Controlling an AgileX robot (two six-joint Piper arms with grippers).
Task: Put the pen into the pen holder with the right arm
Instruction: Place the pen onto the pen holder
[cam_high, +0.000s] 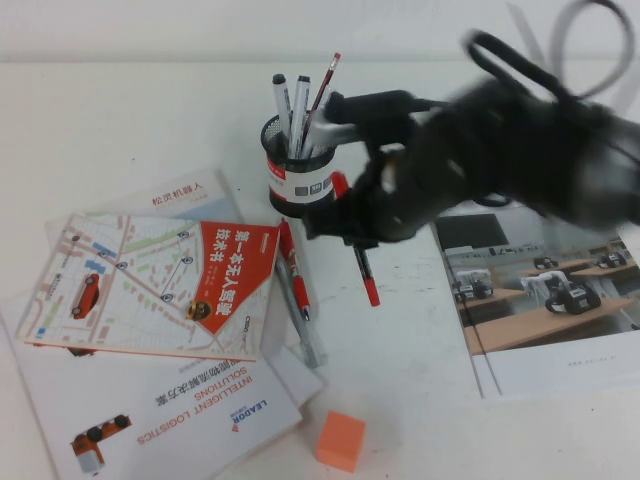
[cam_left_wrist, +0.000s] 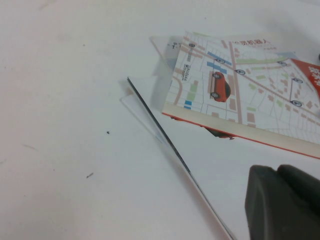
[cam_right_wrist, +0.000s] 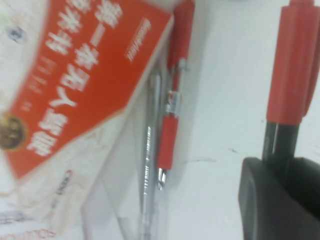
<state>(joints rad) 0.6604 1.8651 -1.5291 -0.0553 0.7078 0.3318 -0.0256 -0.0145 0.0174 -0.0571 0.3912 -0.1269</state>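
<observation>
My right gripper is to release the pen inside the pen holder (cam_high: 305, 138), between the white pens and the thin red pencil.
The pen (cam_high: 361, 250), red at both ends with a black middle, hangs in my right gripper (cam_high: 350, 220), tilted, just right of the pen holder (cam_high: 300, 170) and above the table. The holder is a black mesh cup with a white band and holds several pens. In the right wrist view the pen (cam_right_wrist: 292, 75) runs out from between the shut black fingers (cam_right_wrist: 265, 200). My left gripper (cam_left_wrist: 282, 200) shows only in the left wrist view, its black fingers together over a white brochure near a map booklet (cam_left_wrist: 240, 90).
A slim red pen (cam_high: 293, 268) with a clear and silver middle and a grey pen (cam_high: 300, 325) lie beside the red map booklet (cam_high: 150, 285). A closed brochure (cam_high: 545, 300) lies at the right. An orange block (cam_high: 340, 440) sits near the front edge. A white brochure (cam_high: 160, 420) lies front left.
</observation>
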